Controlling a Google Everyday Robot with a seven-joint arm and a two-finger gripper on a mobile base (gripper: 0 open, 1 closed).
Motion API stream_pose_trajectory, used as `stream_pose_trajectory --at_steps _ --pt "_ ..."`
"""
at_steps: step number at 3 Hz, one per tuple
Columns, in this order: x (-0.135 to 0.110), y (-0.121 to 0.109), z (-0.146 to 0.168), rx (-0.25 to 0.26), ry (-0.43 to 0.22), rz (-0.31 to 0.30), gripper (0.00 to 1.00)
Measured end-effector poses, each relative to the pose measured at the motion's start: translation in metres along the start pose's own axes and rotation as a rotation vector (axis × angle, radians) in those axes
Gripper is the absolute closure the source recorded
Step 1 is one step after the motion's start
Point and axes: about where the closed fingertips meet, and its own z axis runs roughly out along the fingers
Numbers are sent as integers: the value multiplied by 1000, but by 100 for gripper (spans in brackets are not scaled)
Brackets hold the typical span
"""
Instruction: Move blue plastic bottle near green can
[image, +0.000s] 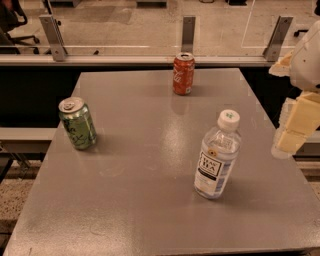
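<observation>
I need to next close my gripper around the middle of its body (217, 157), the blue plastic bottle's, at its label's upper part.
The blue plastic bottle (217, 156) stands upright on the right half of the grey table (150, 165); it is clear and faintly bluish, with a white cap and a white-and-black label. The green can (77, 123) stands upright near the table's left edge, silver top with pull tab. Bottle and can are far apart. My gripper (295, 131) shows as pale blocky parts at the right edge of the view, beyond the table's right side, to the right of the bottle and apart from it.
A red cola can (183, 74) stands upright near the table's far edge, at the middle. Behind the table runs a glass railing with metal posts (188, 32). An office chair (15, 20) stands at the far left.
</observation>
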Motion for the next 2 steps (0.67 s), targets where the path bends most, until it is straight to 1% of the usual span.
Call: stream_pose_trajectory --at_steps 1,2 --pt "0 0 0 0 0 0 0" --pt "-4 1 -2 -13 -28 1 0"
